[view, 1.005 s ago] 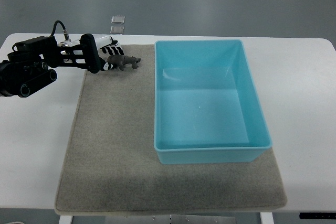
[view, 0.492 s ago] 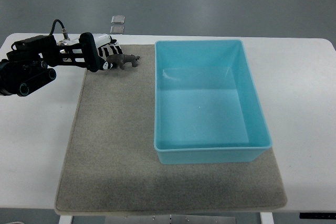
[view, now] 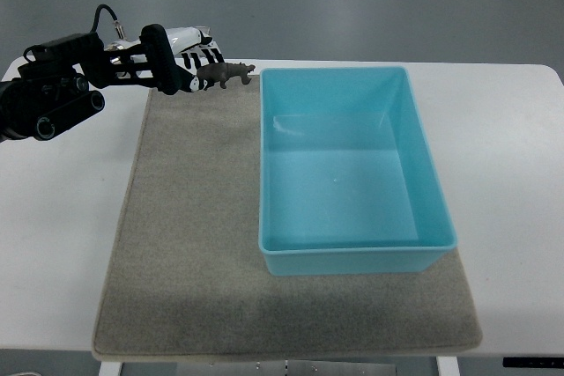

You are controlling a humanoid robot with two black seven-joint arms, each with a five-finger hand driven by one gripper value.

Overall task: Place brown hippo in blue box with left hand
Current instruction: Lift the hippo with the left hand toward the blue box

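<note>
Next, I let go of the brown hippo with my left gripper around the middle of the blue box's bottom (view: 362, 184).
The brown hippo (view: 228, 73) hangs in the air above the far left part of the grey mat (view: 194, 217), held at its rear by my left hand (view: 192, 66). The hand's white and black fingers are closed on the toy, and the black arm runs out to the picture's left edge. The hippo's snout points right, close to the far left corner of the blue box (view: 352, 169). That box stands open and empty on the right half of the mat. My right hand does not show.
The mat lies on a white table (view: 62, 217). Two small clear square tiles (view: 197, 40) lie on the floor beyond the table's far edge, partly behind my hand.
My left hand has lifted the hippo off the mat and carried it up and to the right, toward the box's far left corner.
</note>
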